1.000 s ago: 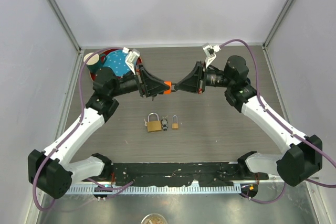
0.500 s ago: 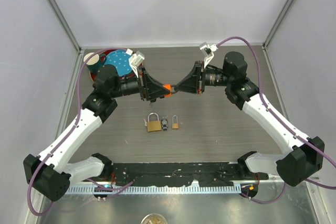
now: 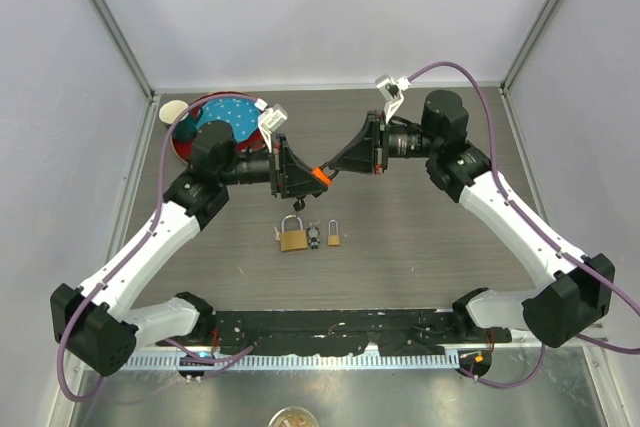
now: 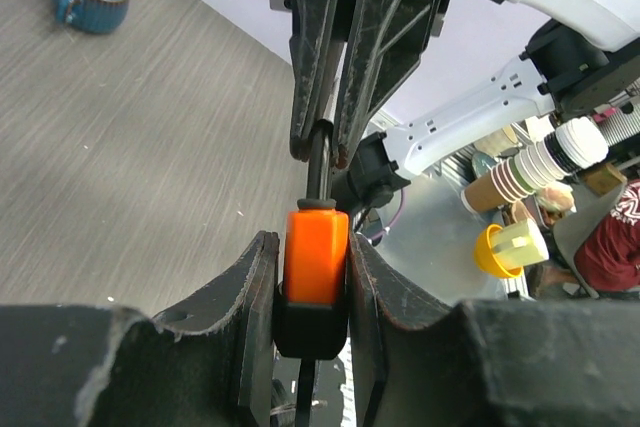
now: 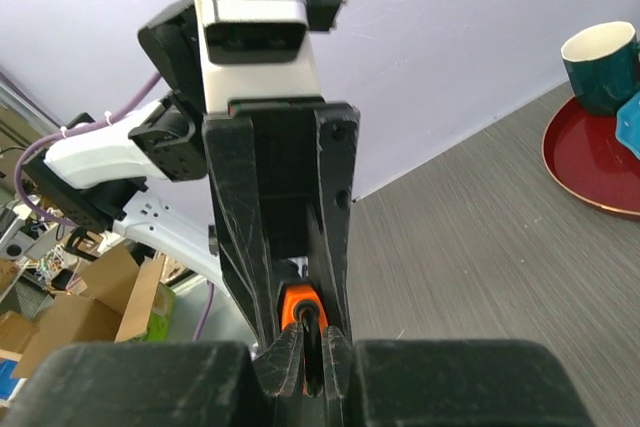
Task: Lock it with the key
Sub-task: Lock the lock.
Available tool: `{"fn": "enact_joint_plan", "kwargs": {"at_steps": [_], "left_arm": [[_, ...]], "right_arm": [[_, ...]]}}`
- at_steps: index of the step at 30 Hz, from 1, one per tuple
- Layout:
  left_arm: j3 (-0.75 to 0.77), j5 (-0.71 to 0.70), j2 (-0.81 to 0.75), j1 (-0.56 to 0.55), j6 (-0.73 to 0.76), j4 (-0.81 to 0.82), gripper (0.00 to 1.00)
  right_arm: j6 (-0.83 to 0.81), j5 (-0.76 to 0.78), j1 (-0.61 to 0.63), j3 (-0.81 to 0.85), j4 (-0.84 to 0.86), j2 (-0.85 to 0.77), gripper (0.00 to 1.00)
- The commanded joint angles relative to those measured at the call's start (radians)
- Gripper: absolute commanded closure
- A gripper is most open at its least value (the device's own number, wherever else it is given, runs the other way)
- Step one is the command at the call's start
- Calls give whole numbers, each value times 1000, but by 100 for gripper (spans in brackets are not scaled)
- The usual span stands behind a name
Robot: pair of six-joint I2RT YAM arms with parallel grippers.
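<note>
The orange lock slants with its key end under my left gripper, so I will open my right gripper, turn the lock straight and retake the black loop (image 3: 332,172).
An orange lock (image 3: 320,174) with a black base hangs in mid-air above the table's middle, held between both arms. My left gripper (image 4: 313,247) is shut on its orange body (image 4: 316,252). My right gripper (image 5: 314,332) comes from the opposite side and is shut on the thin black loop at the lock's end (image 5: 297,299). A thin dark piece hangs below the lock (image 3: 299,204); I cannot tell if it is the key. In the top view the two grippers (image 3: 312,176) (image 3: 330,168) meet tip to tip.
On the table below lie a brass padlock (image 3: 292,238), a dark bunch of keys (image 3: 314,236) and a small brass padlock (image 3: 334,238). At the back left stands a red tray (image 3: 188,143) holding a blue item, with a cup (image 3: 175,111) beside it.
The left wrist has rolled and shifted slightly toward the front while keeping hold of the orange lock. The lock stays at about the same spot.
</note>
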Motion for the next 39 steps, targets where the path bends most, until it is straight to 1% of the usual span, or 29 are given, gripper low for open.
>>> {"fn": "enact_joint_plan", "kwargs": {"at_steps": [1,6,10,12,13,18,19,21,22,24,25,27,28,33,39], "left_arm": [[11,66,20,-39,23,-10,100],[-23,59,26,-37,-36,101,100],[-20,70,46,-39,-42,120,100],[-24,58,42,-37,-36,120,100],[-27,49,38,-37,-25,116,100],[-33,-35,8,-39,10,76,100],[-35,-58,5,-37,12,76,100],[-46,-89,-9,-39,12,82,100],[-50,-106,-12,-37,10,89,100],[-72,-134,-21,-39,-3,122,100],[-79,-153,-29,-37,-11,135,100],[-104,-170,-35,-39,-36,180,100],[-112,-183,-40,-39,-45,198,100],[-171,-213,-52,-39,-111,335,100],[-260,-281,-61,-37,-218,548,100]], "right_arm": [[81,32,23,94,160,22,99],[113,31,32,99,200,38,99],[110,35,35,80,206,35,98],[81,69,33,79,154,24,98],[55,80,32,80,142,16,95],[47,172,0,69,125,-31,83],[46,186,-8,62,123,-39,77],[54,231,-32,56,125,-57,71],[57,244,-40,46,125,-64,61],[64,273,-60,37,126,-77,54],[69,281,-65,25,131,-85,45],[80,285,-78,10,154,-99,38],[84,285,-82,-7,163,-102,31],[127,246,-94,-58,241,-114,23],[199,170,-95,-93,346,-96,21]]}}
